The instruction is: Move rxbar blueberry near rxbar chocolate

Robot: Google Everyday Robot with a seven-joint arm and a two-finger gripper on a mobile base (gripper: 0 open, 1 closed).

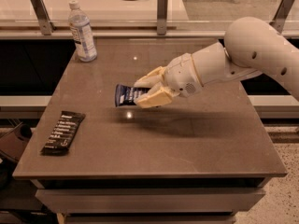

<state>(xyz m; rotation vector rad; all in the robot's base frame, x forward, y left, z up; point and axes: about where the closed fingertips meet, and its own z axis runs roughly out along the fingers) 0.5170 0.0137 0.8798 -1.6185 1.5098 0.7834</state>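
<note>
The rxbar blueberry, now held above the table's middle, will be let go by my gripper on the bare brown table [99, 120], close beside the upper half of the rxbar chocolate.
My gripper [145, 90] is shut on the rxbar blueberry [126, 95], a dark blue wrapped bar with white lettering, and holds it above the middle of the brown table [187, 134]. The bar's left end sticks out past the cream fingers [154, 98]. The rxbar chocolate [63, 132], a black wrapper with rows of white lettering, lies flat near the table's front left edge, well to the left of and nearer than the gripper. My white arm [243, 55] reaches in from the right.
A clear water bottle [82, 31] with a white cap stands at the table's back left corner. A counter with metal posts [161, 8] runs behind the table. The table's right half holds only the arm's shadow.
</note>
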